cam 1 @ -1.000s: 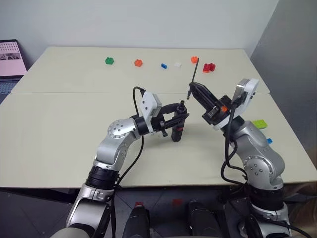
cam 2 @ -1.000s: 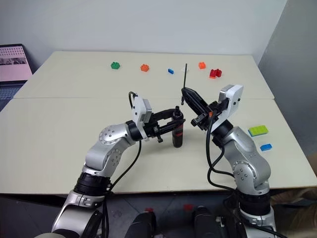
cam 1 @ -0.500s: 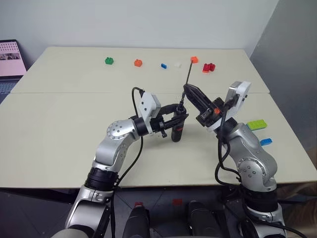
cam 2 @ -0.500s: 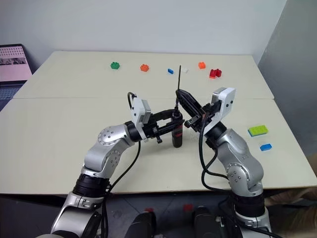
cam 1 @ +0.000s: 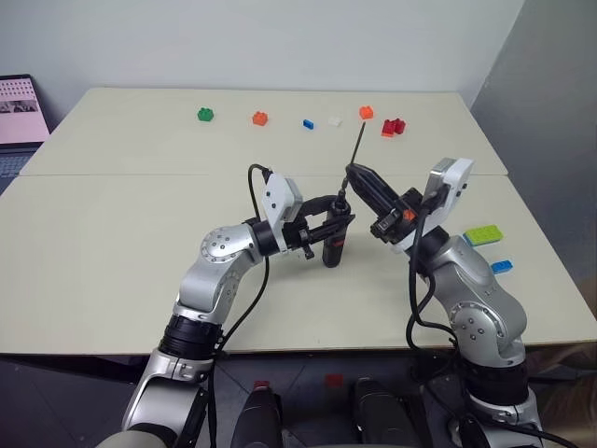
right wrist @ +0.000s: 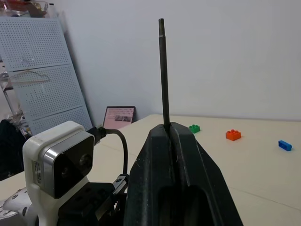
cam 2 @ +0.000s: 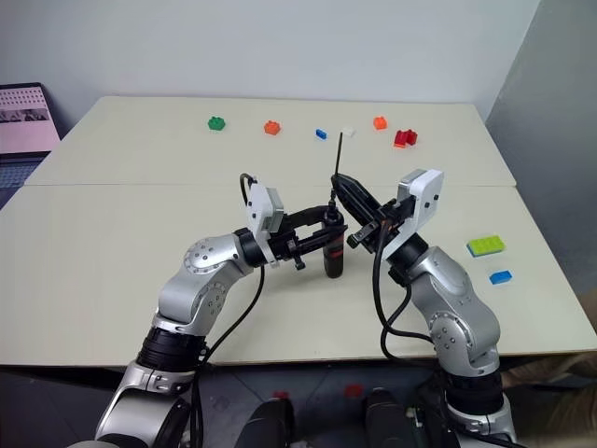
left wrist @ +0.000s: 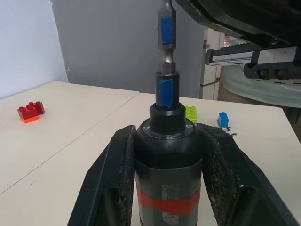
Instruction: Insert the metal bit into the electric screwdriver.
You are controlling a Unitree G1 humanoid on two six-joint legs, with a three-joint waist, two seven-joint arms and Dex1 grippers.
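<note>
Next, I let go of the electric screwdriver with my left gripper, so it lies on bare table midway (cam 1: 292,245) between the seam and the table's near edge. The screwdriver is now held upright over the table.
The electric screwdriver (cam 1: 334,241), black with a red band, stands upright over the table, and my left gripper (cam 1: 332,220) is shut on its body. In the left wrist view the fingers (left wrist: 116,181) clamp the barrel (left wrist: 167,165) from both sides. My right gripper (cam 1: 353,174) is shut on the metal bit (cam 1: 358,147), a thin grey rod that sticks up past the fingertips (right wrist: 169,134). The bit's lower hex end (left wrist: 166,33), with a blue band, sits right at the screwdriver's blue-banded collar (left wrist: 167,92); how deep it sits I cannot tell.
Small bricks line the table's far side: green (cam 1: 205,114), orange (cam 1: 260,118), blue (cam 1: 309,123), white (cam 1: 335,121), orange (cam 1: 366,112), red (cam 1: 394,126). A lime brick (cam 1: 482,234) and a blue one (cam 1: 501,267) lie at the right. A laptop (cam 1: 19,112) stands far left.
My right gripper has edged left with the bit, bringing the bit's lower end from beside the screwdriver onto its top. The left gripper and the screwdriver have stayed put.
</note>
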